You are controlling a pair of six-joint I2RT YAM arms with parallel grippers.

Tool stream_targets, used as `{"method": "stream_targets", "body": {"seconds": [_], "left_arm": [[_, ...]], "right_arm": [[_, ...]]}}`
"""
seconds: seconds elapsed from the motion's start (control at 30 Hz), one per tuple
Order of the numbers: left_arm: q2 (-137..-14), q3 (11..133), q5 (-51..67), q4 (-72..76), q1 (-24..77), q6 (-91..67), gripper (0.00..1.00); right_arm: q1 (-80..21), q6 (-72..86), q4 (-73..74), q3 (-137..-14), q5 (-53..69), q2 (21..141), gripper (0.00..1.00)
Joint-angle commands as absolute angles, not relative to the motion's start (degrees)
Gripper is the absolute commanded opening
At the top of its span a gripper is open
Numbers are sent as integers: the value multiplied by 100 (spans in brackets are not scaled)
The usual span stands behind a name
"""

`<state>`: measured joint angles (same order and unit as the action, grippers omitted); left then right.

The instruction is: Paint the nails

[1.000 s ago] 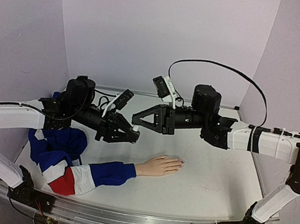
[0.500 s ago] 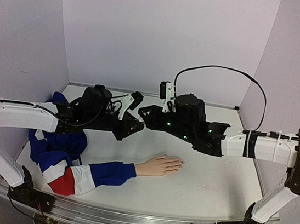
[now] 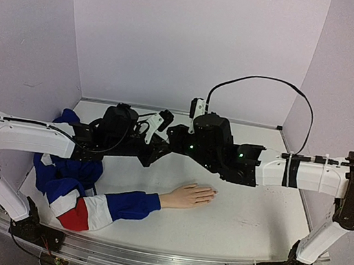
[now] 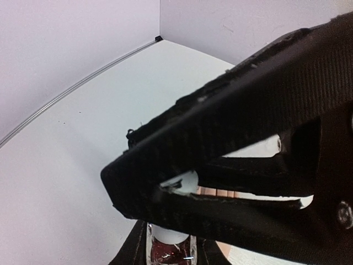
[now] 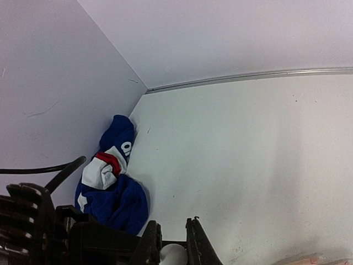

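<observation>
The robot's right gripper should set the pale-capped polish bottle down on open table (image 3: 266, 200) between the peach fingertips and the side. The bottle is held above the table behind the hand.
The peach mannequin hand (image 3: 187, 195) lies palm down mid-table, its blue, white and red sleeve (image 3: 99, 206) trailing left. The nails (image 3: 212, 191) are tiny pale tips at its right end. My left gripper (image 3: 160, 145) is shut on the small dark polish bottle (image 4: 168, 249), held above the table behind the hand. My right gripper (image 3: 173, 140) meets it from the right. Its fingers (image 5: 149, 243) are closed on the bottle's pale cap (image 5: 174, 255), which also shows in the left wrist view (image 4: 185, 181). Peach fingers (image 4: 231, 194) show through the gap there.
The bunched blue part of the sleeve (image 3: 67, 170) lies at the table's left, also in the right wrist view (image 5: 113, 193). White walls enclose the back and sides. The right arm's black cable (image 3: 261, 85) loops above it.
Both arms swung towards the back middle of the table and the two grippers came together. The right gripper's fingers now sit around the bottle's cap. The mannequin hand has not moved.
</observation>
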<state>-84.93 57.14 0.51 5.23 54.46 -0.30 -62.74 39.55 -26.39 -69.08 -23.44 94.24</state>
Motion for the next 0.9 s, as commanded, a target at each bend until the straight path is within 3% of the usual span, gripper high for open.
{"method": "stream_targets", "body": {"seconds": [0.0,0.07,0.1,0.2,0.4,0.87], "left_arm": [[-8137,5517,-832,844,5027,-319,0],[-8054,5460,-628,836,5027,-337,0],[-8006,5425,-525,827,5027,-361,5],[-7805,5303,-174,819,5027,-423,47],[-7395,4906,672,817,5027,-462,96],[-6562,4638,1006,619,5027,-392,99]], "right_arm": [[-6636,3475,-2524,-6996,-1972,8981,0],[-6621,3404,-2623,-6919,-1947,8900,0],[-6615,3382,-2642,-6895,-1965,8869,0],[-6519,3326,-2659,-6804,-2050,8774,0],[-6039,3259,-2716,-6351,-2235,8583,0],[-4002,3781,-2199,-3990,-3471,7502,0]]}}
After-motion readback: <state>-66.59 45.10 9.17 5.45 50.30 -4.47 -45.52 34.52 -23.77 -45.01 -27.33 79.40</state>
